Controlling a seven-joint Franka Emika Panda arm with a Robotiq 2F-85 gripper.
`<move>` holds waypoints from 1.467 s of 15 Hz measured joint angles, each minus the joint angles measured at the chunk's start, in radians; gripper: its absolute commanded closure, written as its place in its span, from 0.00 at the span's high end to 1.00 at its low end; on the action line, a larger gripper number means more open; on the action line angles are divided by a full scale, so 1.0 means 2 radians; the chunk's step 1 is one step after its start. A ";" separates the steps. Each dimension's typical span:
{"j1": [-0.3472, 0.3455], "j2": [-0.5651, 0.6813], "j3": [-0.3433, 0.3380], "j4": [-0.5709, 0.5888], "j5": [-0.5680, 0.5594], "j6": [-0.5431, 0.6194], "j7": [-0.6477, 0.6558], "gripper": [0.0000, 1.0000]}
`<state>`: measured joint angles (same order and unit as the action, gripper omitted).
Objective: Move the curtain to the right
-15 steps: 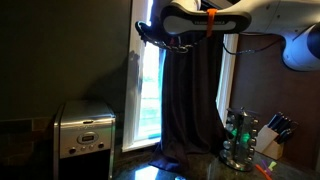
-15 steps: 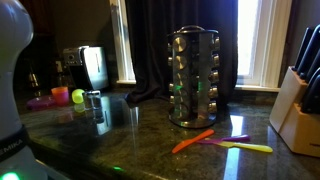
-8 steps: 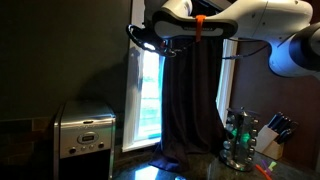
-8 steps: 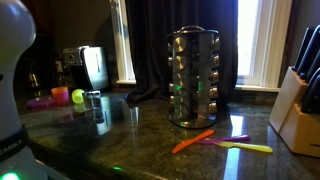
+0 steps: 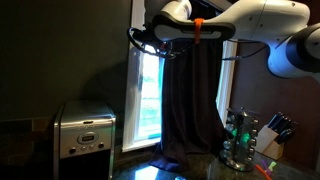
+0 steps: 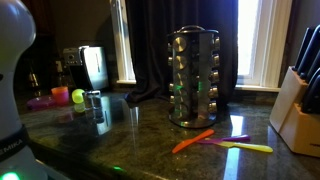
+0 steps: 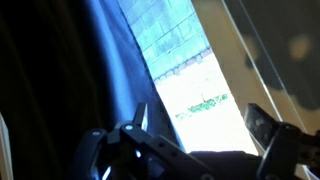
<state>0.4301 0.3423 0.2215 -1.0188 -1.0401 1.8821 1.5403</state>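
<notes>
That edge of the curtain must move across. So next I need to close my gripper high up on the curtain's edge (image 5: 164,56) (image 7: 142,84) beside the bright window glass.
The curtain (image 5: 192,100) is a long dark drape that hangs over the middle of the window, with a lit strip of glass (image 5: 148,95) bare to its left. In an exterior view it falls in folds (image 6: 175,40) behind the countertop. My gripper (image 5: 138,38) is high up at the curtain's upper left edge, and it is open. In the wrist view the gripper (image 7: 200,122) has bright window between its fingers. The curtain's blue-dark folds (image 7: 95,70) run just beside one finger (image 7: 137,118). Nothing is held.
A steel coffee maker (image 5: 85,130) stands on the counter left of the window. A round steel spice rack (image 6: 193,90), a knife block (image 6: 300,105), an orange utensil (image 6: 193,141) and a yellow one (image 6: 245,147) are on the dark countertop (image 6: 120,140).
The arm has swung left along the top of the window, and the gripper now sits at the curtain's left edge. The jaws stayed open and the curtain hangs as before.
</notes>
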 measured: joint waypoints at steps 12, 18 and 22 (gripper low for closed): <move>-0.004 0.038 -0.060 0.041 -0.093 0.001 0.153 1.00; -0.023 0.044 -0.078 0.053 -0.098 0.049 0.186 1.00; -0.048 0.050 -0.075 0.053 -0.082 0.131 0.175 1.00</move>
<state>0.3341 0.4416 0.0705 -0.9132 -1.2034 2.1432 1.8905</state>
